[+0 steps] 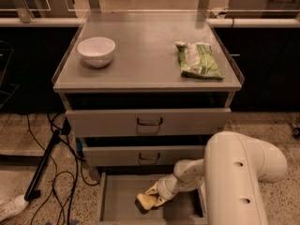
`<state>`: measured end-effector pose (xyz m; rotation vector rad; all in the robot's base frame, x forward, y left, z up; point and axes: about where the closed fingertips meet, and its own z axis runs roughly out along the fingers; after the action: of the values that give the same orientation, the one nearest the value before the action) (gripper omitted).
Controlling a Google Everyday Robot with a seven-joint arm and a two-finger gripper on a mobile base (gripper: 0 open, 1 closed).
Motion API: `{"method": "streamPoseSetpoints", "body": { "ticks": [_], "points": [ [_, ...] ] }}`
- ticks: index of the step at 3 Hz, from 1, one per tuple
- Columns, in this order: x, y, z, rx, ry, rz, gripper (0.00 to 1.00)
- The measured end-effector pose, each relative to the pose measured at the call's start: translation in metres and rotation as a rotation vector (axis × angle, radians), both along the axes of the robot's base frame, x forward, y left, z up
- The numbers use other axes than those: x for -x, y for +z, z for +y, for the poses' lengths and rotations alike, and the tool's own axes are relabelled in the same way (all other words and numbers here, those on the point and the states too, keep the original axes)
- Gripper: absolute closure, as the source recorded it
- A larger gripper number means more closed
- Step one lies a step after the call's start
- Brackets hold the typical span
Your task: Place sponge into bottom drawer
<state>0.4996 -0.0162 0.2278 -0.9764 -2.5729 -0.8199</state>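
Observation:
Next, I release the sponge on the flat bottom of the open bottom drawer (144,207), near its middle.
The bottom drawer (121,195) is pulled open at the foot of the grey cabinet, and its flat floor shows. My gripper (151,197) reaches down into it from the right, at the end of my white arm (236,177). It is shut on the sponge (144,202), a small pale-yellow block at the fingertips. The sponge sits over the middle of the drawer floor, low, with a dark shadow under it. I cannot tell whether it touches the floor.
A white bowl (96,51) and a green crinkly bag (198,60) lie on the cabinet top (145,46). The two upper drawers (150,122) with dark handles stand slightly open above my gripper. Black cables (51,172) trail on the floor at the left.

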Motion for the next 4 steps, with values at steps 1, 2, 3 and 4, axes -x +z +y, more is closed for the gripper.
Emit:
{"method": "streamPoseSetpoints", "body": {
  "ticks": [1,2,3,4],
  "points": [
    [-0.003,-0.025,-0.014,0.028,-0.053,0.026,1.00],
    [-0.003,-0.025,-0.014,0.028,-0.053,0.026,1.00],
    [0.002,-0.040,-0.002,0.011,-0.042,0.058,1.00],
    [0.003,-0.054,0.007,0.003,-0.042,0.075,1.00]
  ]
}}
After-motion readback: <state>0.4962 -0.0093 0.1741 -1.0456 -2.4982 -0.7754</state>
